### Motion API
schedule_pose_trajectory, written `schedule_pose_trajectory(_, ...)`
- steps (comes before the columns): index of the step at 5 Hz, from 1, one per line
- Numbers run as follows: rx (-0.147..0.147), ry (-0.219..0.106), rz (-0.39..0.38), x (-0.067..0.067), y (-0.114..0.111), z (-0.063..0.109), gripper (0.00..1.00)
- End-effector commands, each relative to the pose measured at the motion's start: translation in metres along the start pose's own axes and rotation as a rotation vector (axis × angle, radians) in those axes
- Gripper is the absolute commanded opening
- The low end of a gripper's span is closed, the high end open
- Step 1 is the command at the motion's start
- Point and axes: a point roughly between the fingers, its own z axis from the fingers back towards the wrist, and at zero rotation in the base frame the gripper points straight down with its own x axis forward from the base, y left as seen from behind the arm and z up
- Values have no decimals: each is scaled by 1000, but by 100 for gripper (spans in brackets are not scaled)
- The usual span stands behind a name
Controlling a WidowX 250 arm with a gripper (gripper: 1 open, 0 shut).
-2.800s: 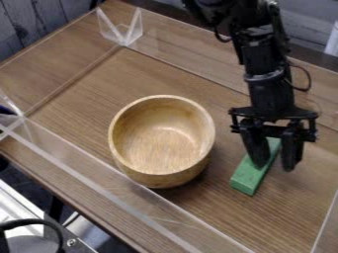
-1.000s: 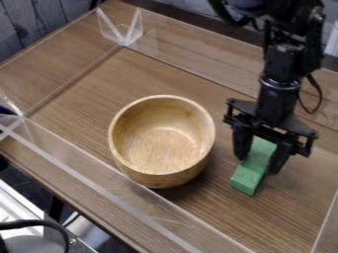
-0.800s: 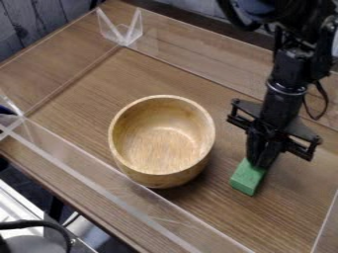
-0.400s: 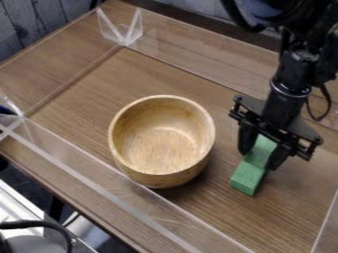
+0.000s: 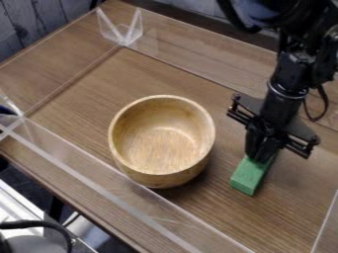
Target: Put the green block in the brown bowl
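The green block's far end is between my gripper's fingers, so next I open them, lift clear and grasp the block nearer its middle (image 5: 255, 166) before carrying it to the bowl.
The green block (image 5: 247, 179) lies flat on the wooden table, just right of the brown bowl (image 5: 161, 139), with its near end showing. My gripper (image 5: 266, 158) points straight down over the block's far end. Its dark fingers are drawn together on that end, which they hide. The block still rests on the table. The bowl is a round, light tan wooden one with nothing inside it, about a hand's width left of the gripper.
Clear plastic walls (image 5: 79, 176) fence in the wooden table top (image 5: 119, 79) on all sides. A clear bracket (image 5: 128, 30) stands at the back corner. A dark cable (image 5: 34, 237) loops outside the wall at the lower left.
The fingers, which stood apart on either side of the block's far end, have closed onto it. The hand has turned, and the block and bowl have not moved.
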Motion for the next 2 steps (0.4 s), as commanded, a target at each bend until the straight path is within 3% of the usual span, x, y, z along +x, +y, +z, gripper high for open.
schedule_pose_trajectory(1, -27, -51, -7, 7, 2, 23, 100)
schedule_pose_trajectory(2, -15, -30, -27, 8, 1, 18, 0)
